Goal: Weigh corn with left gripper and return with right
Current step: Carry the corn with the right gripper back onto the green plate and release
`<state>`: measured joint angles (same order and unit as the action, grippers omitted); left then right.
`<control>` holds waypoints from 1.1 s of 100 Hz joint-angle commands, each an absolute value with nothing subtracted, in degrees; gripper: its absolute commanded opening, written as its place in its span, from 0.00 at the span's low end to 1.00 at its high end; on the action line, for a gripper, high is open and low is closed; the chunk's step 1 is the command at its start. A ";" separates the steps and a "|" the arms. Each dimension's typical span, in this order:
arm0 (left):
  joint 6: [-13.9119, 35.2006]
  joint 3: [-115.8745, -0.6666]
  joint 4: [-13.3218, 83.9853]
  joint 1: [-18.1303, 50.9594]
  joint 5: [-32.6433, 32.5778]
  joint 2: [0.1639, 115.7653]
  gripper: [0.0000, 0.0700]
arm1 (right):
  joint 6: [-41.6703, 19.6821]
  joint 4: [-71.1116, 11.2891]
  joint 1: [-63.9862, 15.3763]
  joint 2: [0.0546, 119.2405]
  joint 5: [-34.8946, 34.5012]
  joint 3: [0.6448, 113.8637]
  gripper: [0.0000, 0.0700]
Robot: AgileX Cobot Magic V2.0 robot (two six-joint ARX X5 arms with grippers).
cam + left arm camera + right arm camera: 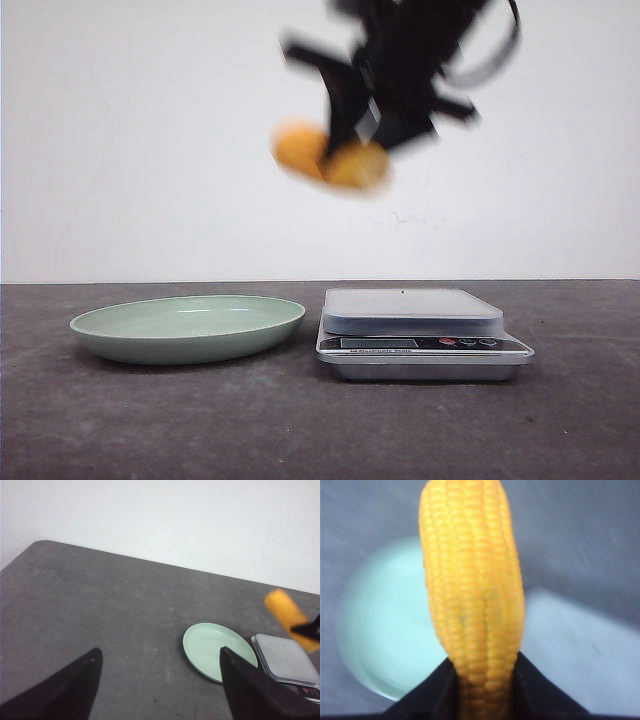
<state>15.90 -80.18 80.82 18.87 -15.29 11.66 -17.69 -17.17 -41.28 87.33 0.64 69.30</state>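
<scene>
My right gripper will release the corn on the pale green plate, just off its middle [216,305] [425,622] toward the scale.
The yellow-orange corn [330,158] hangs high in the air, blurred by motion, above the gap between the plate and the scale. My right gripper [362,140] is shut on it. In the right wrist view the corn [472,585] fills the middle, its lower end clamped between the two black fingers [535,690]. It also shows in the left wrist view [290,617]. My left gripper [160,680] is open and empty, high over the table, out of the front view. The silver scale [420,325] has a bare platform.
A pale green plate [120,335] lies on the dark table left of the scale, with nothing on it; it also shows in the left wrist view [207,642] and below the corn in the right wrist view [385,630]. A white wall stands behind.
</scene>
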 commanded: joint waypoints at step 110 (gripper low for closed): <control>16.16 -80.90 82.50 18.92 -15.40 11.92 0.62 | -26.94 -28.56 -48.10 122.28 4.47 96.01 0.05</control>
